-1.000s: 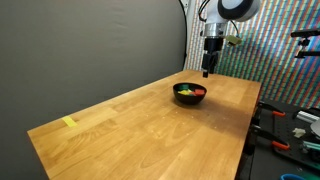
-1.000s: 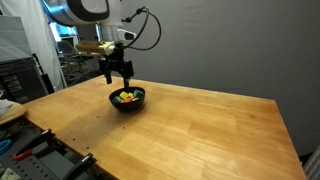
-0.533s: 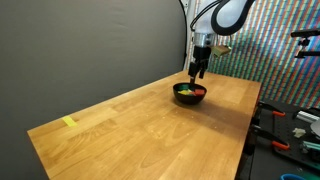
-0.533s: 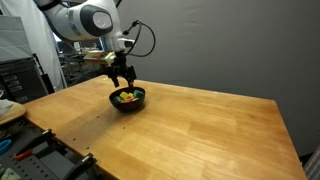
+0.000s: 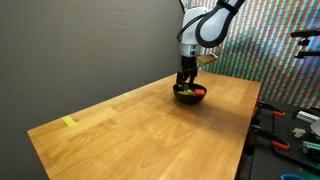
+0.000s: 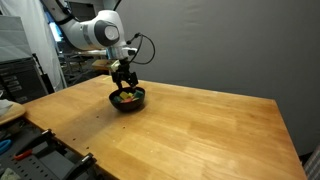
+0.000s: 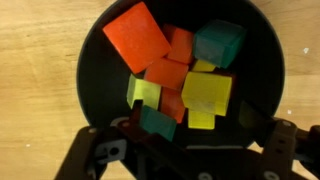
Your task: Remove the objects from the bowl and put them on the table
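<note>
Next, my gripper rises, moves over and closes on the yellow block alone [image 7: 207, 93], because the small green block sits next to the yellow block within its open fingers.
The black bowl [image 5: 190, 97] stands near the far end of the wooden table [image 5: 140, 130] and shows in both exterior views [image 6: 127, 101]. In the wrist view the bowl [image 7: 92, 75] fills most of the frame and holds about ten toy blocks: several orange-red ones, several yellow ones and two teal-green ones. My gripper [image 5: 185, 84] is right over the bowl, its fingertips at the rim [image 6: 124, 88]. It is open and empty [image 7: 190, 125], with its fingers on either side of the near blocks.
A flat yellow tape mark [image 5: 68, 122] lies near the table's near corner. A bench with tools [image 5: 290, 125] stands beside the table's edge. Shelving and equipment [image 6: 20, 80] stand beyond the other end. A dark curtain [image 5: 90, 50] runs behind the table.
The gripper has moved sideways and down, from above and beside the bowl to just over the blocks. The bowl and blocks have not moved.
</note>
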